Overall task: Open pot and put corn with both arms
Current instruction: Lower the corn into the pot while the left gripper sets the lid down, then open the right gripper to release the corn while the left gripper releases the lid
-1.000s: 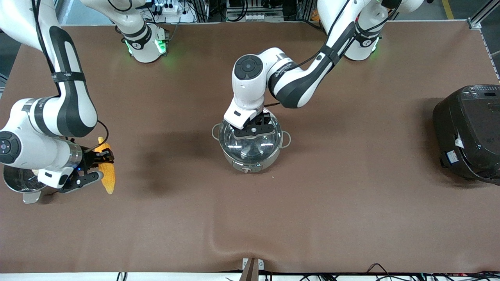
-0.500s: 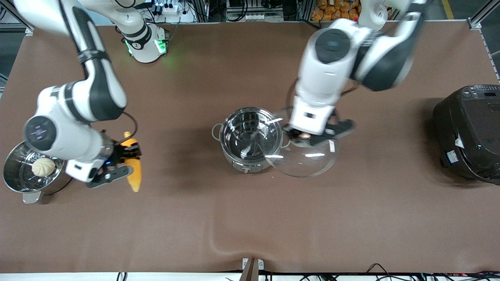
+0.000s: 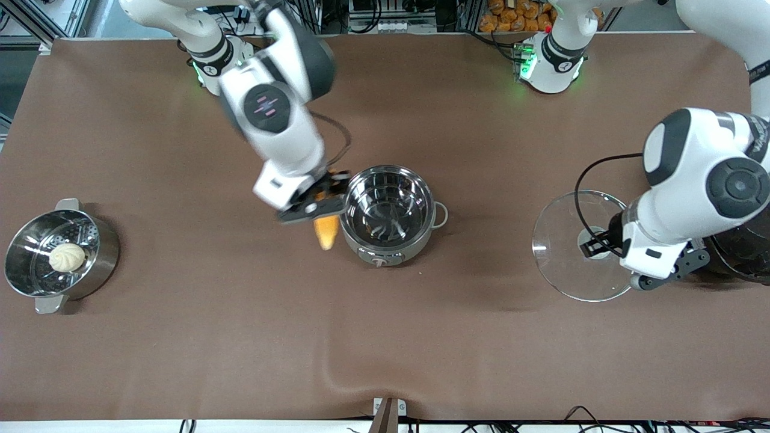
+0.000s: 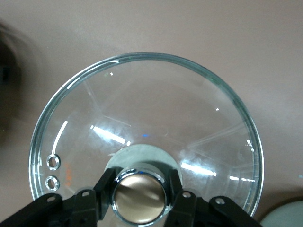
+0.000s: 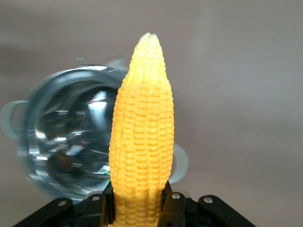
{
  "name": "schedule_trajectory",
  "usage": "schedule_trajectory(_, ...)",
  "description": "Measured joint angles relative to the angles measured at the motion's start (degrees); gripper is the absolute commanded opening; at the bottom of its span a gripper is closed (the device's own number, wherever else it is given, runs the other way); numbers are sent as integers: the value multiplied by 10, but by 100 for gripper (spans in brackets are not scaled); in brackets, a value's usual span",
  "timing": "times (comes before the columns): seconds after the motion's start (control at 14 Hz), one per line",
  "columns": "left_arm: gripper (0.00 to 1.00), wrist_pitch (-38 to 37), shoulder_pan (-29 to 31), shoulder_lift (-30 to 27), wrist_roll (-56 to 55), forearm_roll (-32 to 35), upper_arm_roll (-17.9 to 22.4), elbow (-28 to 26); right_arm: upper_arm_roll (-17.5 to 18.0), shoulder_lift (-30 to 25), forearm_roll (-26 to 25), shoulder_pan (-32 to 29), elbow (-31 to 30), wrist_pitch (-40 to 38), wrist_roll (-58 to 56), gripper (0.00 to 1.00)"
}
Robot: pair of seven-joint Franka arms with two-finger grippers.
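The robot's left gripper should lower the glass lid and release it on the brown table [image 3: 530, 254] between the pot and the black cooker. The lid is now still held well above the table.
The pot [image 3: 388, 213] stands open mid-table, its steel inside bare; it also shows in the right wrist view [image 5: 61, 142]. My right gripper [image 3: 319, 204] is shut on the corn [image 3: 326, 231], held over the table right beside the pot's rim on the side toward the right arm's end. In the right wrist view the corn [image 5: 142, 132] stands between the jaws of that gripper [image 5: 138, 208]. My left gripper [image 3: 597, 244] is shut on the copper knob [image 4: 139, 196] of the glass lid [image 3: 565, 252], holding the lid well above the table toward the left arm's end. The lid [image 4: 142, 109] fills the left wrist view.
A steel steamer pot [image 3: 96, 264] with a pale bun [image 3: 67, 257] in it stands at the right arm's end. A large black cooker [image 3: 740, 255] stands at the left arm's end, mostly hidden by the left arm, close to the lid.
The left gripper lifted the lid off the pot and carried it toward the black cooker. The right gripper carried the corn from beside the steamer pot to the pot's rim.
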Motion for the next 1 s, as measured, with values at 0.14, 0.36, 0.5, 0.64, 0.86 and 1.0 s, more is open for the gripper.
schedule_trajectory(0.14, 0, 48, -1, 1, 1, 0, -5, -45, -1, 28, -14, 54, 0, 33, 64, 27)
schedule_trajectory(0.36, 0, 180, -10, 2, -4, 0, -10, -146, -6, 71, -41, 72, 1, 66, 87, 32)
schedule_trajectory(0.5, 0, 274, -13, 3, -5, 0, -10, -214, -14, 93, -41, 69, 2, 93, 89, 34)
schedule_trajectory(0.64, 5, 331, -12, 6, -5, 0, -9, -259, -17, 107, -41, 68, 3, 103, 96, 70)
schedule_trajectory(0.86, 100, 347, -10, 15, -5, 0, -8, -273, -18, 110, -42, 67, 6, 104, 101, 100)
schedule_trajectory(1.0, 100, 350, -10, 14, -4, 0, -8, -272, -18, 110, -42, 67, 8, 104, 101, 100)
